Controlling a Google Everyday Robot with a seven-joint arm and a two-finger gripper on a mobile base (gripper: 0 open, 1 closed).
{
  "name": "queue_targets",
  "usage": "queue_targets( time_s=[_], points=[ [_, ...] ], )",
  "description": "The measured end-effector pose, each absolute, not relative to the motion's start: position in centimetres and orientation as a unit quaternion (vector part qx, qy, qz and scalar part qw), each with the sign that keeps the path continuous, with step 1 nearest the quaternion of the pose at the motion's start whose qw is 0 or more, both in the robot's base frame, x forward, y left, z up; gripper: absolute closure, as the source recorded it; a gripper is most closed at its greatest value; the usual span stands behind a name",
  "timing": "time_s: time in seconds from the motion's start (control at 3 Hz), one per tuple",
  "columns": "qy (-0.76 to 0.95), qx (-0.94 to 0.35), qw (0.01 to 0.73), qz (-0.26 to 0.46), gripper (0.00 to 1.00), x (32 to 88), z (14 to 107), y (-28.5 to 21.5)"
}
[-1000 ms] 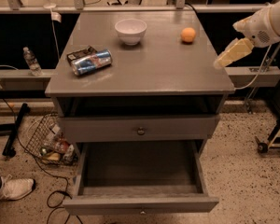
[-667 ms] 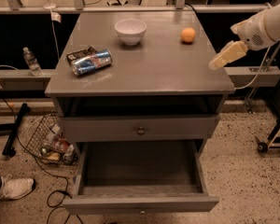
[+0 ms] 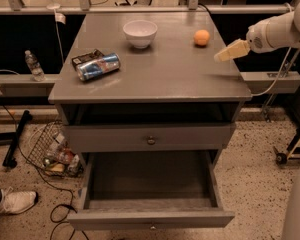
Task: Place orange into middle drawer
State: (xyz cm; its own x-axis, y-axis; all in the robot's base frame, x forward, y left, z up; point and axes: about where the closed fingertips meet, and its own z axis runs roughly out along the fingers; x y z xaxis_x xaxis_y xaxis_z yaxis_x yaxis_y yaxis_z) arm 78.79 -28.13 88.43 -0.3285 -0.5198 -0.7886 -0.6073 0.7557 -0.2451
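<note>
The orange at the back of the grey cabinet top is next, and my gripper should go to it and close around the orange's sides (image 3: 202, 38).
The orange (image 3: 201, 37) is a small round fruit on the grey cabinet top (image 3: 155, 71), at the back right. The gripper (image 3: 226, 53) comes in from the right on a white arm, its pale fingers pointing left and down, a short way right of and in front of the orange, over the right edge of the top. It holds nothing that I can see. The middle drawer (image 3: 150, 191) is the lower one, pulled out, with a bare grey inside. The knobbed drawer front (image 3: 150, 139) above it is closed.
A white bowl (image 3: 140, 33) stands at the back middle of the top. A blue-silver can (image 3: 98, 66) lies on its side at the left, against a dark packet (image 3: 86, 58). A wire basket (image 3: 55, 151), cables and a shoe (image 3: 15, 203) are on the floor at left.
The gripper has moved left and a little up, nearer the orange. Nothing else has moved.
</note>
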Motion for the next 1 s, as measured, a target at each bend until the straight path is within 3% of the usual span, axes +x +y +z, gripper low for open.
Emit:
queue_targets(
  time_s=[1.0],
  points=[
    [0.815,-0.261,0.513,0.07,0.0,86.5,87.4,-25.4]
  ],
)
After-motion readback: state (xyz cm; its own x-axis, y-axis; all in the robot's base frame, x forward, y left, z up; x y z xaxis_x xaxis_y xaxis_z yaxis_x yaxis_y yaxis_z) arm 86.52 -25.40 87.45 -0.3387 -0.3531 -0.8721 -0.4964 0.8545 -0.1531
